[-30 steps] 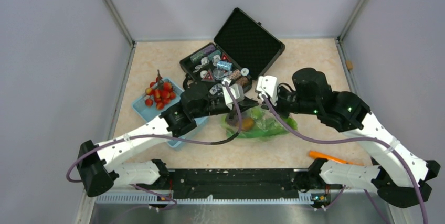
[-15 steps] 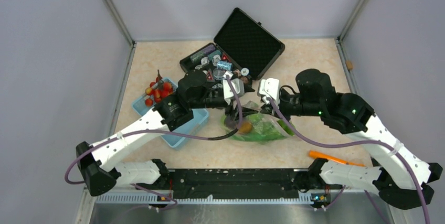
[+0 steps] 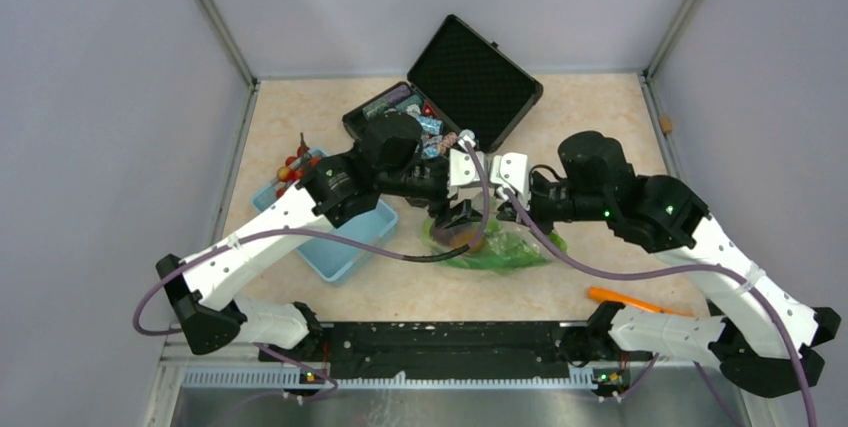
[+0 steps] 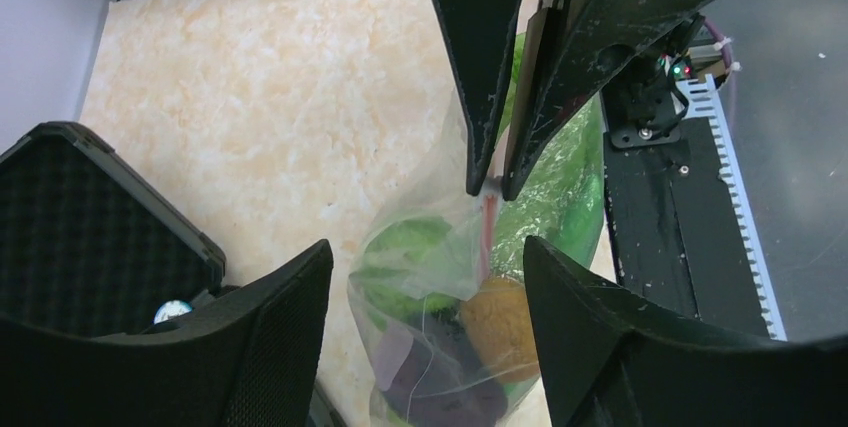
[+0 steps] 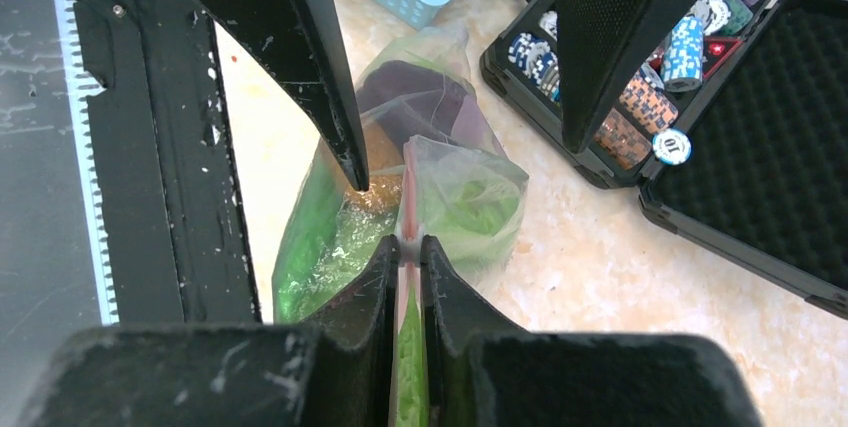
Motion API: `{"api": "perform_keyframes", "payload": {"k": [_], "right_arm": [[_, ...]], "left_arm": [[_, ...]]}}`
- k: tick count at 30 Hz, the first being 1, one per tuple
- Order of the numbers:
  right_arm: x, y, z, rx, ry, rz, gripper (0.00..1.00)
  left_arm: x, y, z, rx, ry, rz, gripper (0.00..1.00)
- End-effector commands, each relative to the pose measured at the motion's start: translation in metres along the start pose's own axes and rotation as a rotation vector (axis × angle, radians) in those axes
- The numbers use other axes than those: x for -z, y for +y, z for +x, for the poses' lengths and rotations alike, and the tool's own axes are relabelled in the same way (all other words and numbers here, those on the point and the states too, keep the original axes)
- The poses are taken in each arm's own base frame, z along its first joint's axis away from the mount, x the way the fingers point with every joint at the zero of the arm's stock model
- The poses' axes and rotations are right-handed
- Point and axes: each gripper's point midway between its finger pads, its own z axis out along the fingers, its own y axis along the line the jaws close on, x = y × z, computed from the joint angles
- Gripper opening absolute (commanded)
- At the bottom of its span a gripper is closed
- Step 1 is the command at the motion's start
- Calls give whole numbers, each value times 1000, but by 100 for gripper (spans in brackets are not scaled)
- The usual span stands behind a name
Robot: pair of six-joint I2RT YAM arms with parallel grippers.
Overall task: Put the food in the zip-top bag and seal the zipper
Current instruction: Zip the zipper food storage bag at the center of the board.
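My right gripper is holding the slider with the pink zipper's end hanging free beside it, so my left gripper needs to pinch and steady that end (image 4: pixel 488 227) before the slider moves.
The zip-top bag (image 3: pixel 492 244) lies mid-table, crinkled, with food inside: an orange (image 4: pixel 497 317), a dark purple piece (image 4: pixel 440 379) and green leafy produce (image 4: pixel 402 244). My right gripper (image 5: pixel 408 243) is shut on the pink zipper (image 5: pixel 408 192) and holds the bag's mouth up. My left gripper (image 4: pixel 428 247) hangs open above the bag's left end, one finger (image 4: pixel 270 337) on each side, touching nothing. Red cherry tomatoes (image 3: pixel 292 167) sit at the far end of the basket, partly hidden by my left arm.
The light blue basket (image 3: pixel 345 242) stands left of the bag. An open black case (image 3: pixel 470 77) of chips and trinkets is just behind both grippers. An orange stick-like thing (image 3: pixel 625 299) lies near the right arm's base.
My left gripper has opened and let go, and it has shifted right to hang over the bag. The right gripper keeps its hold on the zipper.
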Motion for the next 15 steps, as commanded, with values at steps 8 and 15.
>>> {"api": "perform_keyframes", "payload": {"k": [8, 15], "right_arm": [[8, -10, -31, 42, -125, 54, 0], [13, -5, -36, 29, -198, 63, 0]], "left_arm": [[-20, -3, 13, -44, 81, -24, 64], [-14, -7, 5, -58, -126, -113, 60]]}}
